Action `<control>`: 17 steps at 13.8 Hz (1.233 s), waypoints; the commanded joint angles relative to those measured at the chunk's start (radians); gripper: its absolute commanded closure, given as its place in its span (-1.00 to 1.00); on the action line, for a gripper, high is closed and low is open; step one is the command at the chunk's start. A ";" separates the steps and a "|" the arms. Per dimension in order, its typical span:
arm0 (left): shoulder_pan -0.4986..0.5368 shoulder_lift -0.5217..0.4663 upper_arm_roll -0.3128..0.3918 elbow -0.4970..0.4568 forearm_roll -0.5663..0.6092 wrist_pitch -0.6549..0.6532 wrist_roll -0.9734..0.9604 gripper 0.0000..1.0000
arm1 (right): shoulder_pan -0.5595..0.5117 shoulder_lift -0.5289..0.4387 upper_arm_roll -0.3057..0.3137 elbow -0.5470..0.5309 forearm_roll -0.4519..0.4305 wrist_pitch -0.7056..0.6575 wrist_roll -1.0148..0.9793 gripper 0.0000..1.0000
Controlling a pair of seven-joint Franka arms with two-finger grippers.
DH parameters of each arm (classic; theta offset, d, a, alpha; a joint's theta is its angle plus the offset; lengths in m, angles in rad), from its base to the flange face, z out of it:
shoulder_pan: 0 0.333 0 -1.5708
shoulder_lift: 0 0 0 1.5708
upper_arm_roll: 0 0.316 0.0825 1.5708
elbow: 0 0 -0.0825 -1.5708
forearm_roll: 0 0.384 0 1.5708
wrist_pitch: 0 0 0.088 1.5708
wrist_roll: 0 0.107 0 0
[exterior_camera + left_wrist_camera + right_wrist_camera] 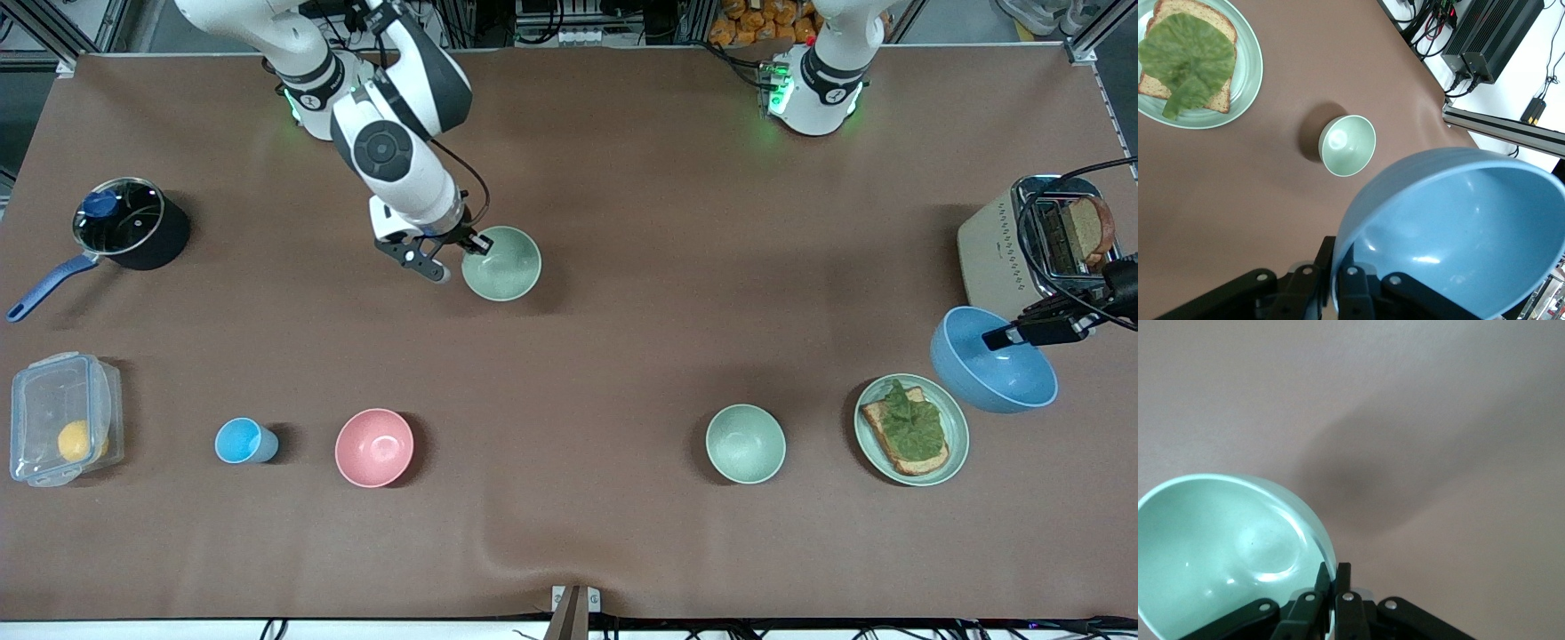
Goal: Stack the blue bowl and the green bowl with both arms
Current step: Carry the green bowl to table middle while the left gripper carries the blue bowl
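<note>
I will use my right gripper to set the green bowl free on the bare table (548, 268) by its shadow, slightly toward the toaster. The green bowl is now a little above the table.
My left gripper (994, 338) is shut on the rim of the blue bowl (993, 363) and holds it tilted in the air beside the toaster, at the left arm's end of the table. In the left wrist view its fingers (1353, 283) pinch the blue bowl's wall (1458, 233). My right gripper (473, 245) is shut on the rim of a green bowl (503, 264) and holds it a little above the table in front of the right arm's base. The right wrist view shows that gripper (1333, 579) clamped on this green bowl (1225, 547), with the bowl's shadow apart on the cloth.
A second green bowl (745, 443) sits near the front camera, also in the left wrist view (1347, 145). Beside it is a green plate (958, 444) with toast and lettuce. A toaster (996, 253), pink bowl (373, 447), light-blue cup (244, 441), pot (129, 222) and plastic box (62, 418) stand around.
</note>
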 commanded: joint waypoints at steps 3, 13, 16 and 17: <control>0.009 -0.022 -0.007 -0.017 -0.045 -0.012 -0.004 1.00 | 0.121 0.057 -0.011 -0.065 0.012 0.215 0.140 1.00; 0.054 -0.070 -0.007 0.030 -0.331 -0.013 -0.011 1.00 | 0.176 0.161 -0.011 -0.072 0.010 0.376 0.182 0.88; 0.068 -0.074 -0.007 0.031 -0.409 -0.015 -0.010 1.00 | 0.176 0.175 -0.011 -0.071 0.010 0.376 0.182 -0.54; 0.068 -0.083 -0.007 0.031 -0.423 -0.019 -0.010 1.00 | 0.175 0.173 -0.011 -0.068 0.010 0.374 0.182 -0.88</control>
